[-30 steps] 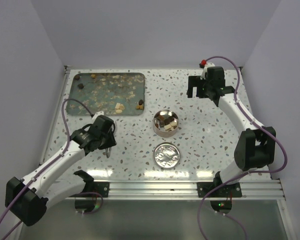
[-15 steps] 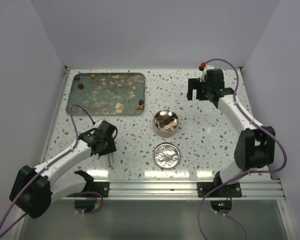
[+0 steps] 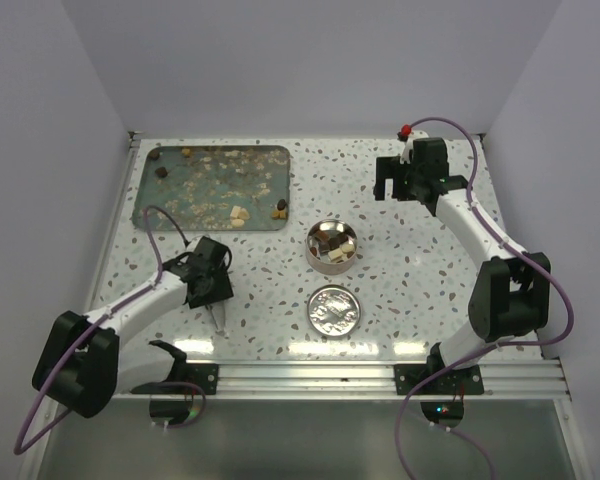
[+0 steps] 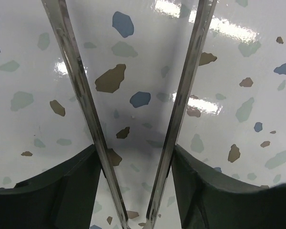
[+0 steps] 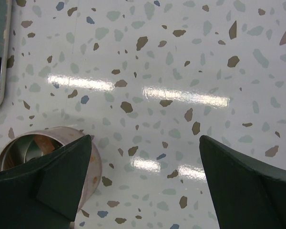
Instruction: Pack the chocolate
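Observation:
Next, I close my right gripper on the round lid at the lid's rim (image 3: 357, 298), farthest from the tweezers.
Chocolate lumps, dark and pale, lie in the open round metal tin (image 3: 332, 247). More lie on the grey tray (image 3: 160, 215): pale ones (image 3: 240, 215) and dark ones (image 3: 280, 207) near its front right, and dark ones (image 3: 162, 171) at the back left. My left gripper (image 3: 211, 293) (image 4: 133, 152) is shut on metal tweezers (image 3: 219, 318) (image 4: 81, 90), held low over bare table, left of the tin; the tweezer arms are spread with nothing between them. My right gripper (image 3: 393, 185) (image 5: 145, 140) is open and empty, behind and to the right of the tin (image 5: 19, 152).
The tin's round lid (image 3: 334, 310) lies flat in front of the tin. The tray carries tan crumbs and smears. Walls close the table at back and sides; a metal rail (image 3: 380, 375) runs along the near edge.
My left gripper has come down toward the table with the tweezers. The right arm has barely shifted.

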`<state>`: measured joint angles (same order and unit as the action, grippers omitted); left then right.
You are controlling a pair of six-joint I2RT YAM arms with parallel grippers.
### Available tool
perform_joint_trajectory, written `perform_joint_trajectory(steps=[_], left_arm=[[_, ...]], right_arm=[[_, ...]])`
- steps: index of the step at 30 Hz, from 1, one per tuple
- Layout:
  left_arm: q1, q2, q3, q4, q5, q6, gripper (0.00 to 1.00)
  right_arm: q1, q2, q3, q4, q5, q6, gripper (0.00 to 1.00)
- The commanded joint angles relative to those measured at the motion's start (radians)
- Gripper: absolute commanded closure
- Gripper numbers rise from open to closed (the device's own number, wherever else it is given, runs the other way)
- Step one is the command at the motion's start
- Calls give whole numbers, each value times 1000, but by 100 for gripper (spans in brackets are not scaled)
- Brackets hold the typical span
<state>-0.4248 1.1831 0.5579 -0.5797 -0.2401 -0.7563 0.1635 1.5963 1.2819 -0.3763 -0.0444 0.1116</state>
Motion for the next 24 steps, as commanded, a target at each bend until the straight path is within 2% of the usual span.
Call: perform_joint_trajectory(steps=[1,4,5,6,10,15,18,22,24], left_arm=[[14,16,25,53,-25,43,35],[17,33,42,52,-30,54,27],[17,36,45,52,-31,57,18],[17,38,46,49,-33,61,13],[18,39,68,37,-36,66,0],[17,6,135,-40,-76,68,0],[17,-81,197,-92,-174,64,0],[17,-230,281,-57,-281,135,0],[17,-235,348,-28,-310,196,0]], right_arm=[[1,-36,10,13,0,-6,2],[1,-38,8,11,3,-6,1],[1,-41,7,10,3,-6,2],[1,-41,7,11,3,-6,1],[-1,-44,7,10,3,-6,2],[1,-50,2,2,17,-7,2],[11,-56,-1,-36,43,-32,2],[24,-113,-75,-26,54,-20,3],[45,-151,-113,-42,52,-3,3]])
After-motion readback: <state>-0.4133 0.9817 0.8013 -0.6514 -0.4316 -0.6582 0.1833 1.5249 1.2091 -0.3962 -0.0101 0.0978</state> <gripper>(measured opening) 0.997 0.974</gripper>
